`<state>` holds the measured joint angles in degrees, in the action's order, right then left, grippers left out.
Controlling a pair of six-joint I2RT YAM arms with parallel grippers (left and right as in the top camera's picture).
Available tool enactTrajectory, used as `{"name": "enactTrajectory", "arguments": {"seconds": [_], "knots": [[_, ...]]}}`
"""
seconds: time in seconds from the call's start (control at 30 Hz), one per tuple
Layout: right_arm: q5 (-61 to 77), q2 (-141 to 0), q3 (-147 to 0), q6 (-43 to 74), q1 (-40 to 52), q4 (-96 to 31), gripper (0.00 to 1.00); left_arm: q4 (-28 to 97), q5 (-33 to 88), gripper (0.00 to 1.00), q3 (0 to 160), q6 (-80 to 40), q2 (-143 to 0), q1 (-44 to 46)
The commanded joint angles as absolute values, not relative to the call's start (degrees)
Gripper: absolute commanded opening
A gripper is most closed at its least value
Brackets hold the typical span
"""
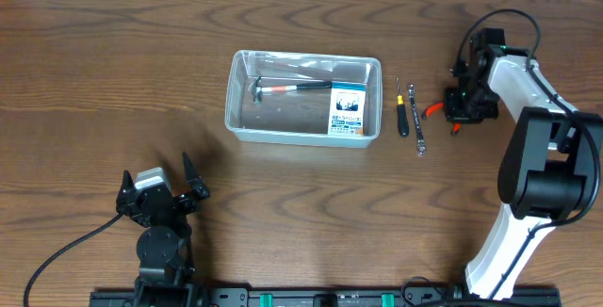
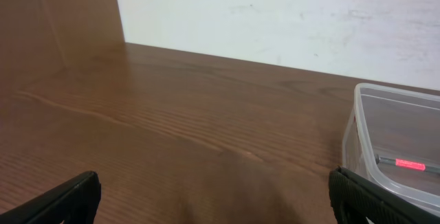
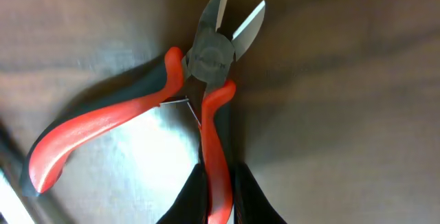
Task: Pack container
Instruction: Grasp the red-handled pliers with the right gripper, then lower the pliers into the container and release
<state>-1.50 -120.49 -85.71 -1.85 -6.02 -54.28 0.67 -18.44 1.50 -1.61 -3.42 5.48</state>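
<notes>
The robot's right gripper will release the red-handled cutting pliers in the container [image 1: 267,117], in front of the small hammer. The pliers are now beside the container.
The clear plastic container [image 1: 301,96] stands at the table's middle, holding a small hammer [image 1: 283,87] and a blue-and-white box [image 1: 348,110]. Its corner shows in the left wrist view [image 2: 395,141]. My right gripper [image 1: 465,106] is shut on one handle of the red-handled cutting pliers [image 3: 206,52], right of the container; the pliers' jaws are open. A black-handled screwdriver [image 1: 402,111] and a small wrench [image 1: 416,121] lie between the container and the pliers. My left gripper [image 1: 162,194] is open and empty near the front left.
The right arm [image 1: 537,156] rises from the front right. The table's far edge meets a white wall [image 2: 289,18].
</notes>
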Motion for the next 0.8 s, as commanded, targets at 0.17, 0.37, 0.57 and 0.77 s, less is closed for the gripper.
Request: {"name": "enactTrajectory", "arguments": {"seconds": [0.17, 0.37, 0.57, 0.77], "knots": [[9.5, -102.0, -97.6, -1.7, 1.4, -57.8, 0.01, 2.3, -19.6, 0.98, 0.2, -1.5, -3.2, 5.7], [10.1, -93.3, -98.4, -11.9, 15.7, -49.8, 0.01, 2.3, -19.6, 0.98, 0.2, -1.5, -3.2, 5.7], [10.1, -96.7, -97.4, -29.8, 29.3, -46.5, 0.01, 2.3, -19.6, 0.98, 0.2, -1.5, -3.2, 5.7], [9.7, -107.2, -97.4, -46.3, 33.9, -42.0, 0.01, 2.3, -19.6, 0.98, 0.2, -1.5, -3.2, 5.7]]}}
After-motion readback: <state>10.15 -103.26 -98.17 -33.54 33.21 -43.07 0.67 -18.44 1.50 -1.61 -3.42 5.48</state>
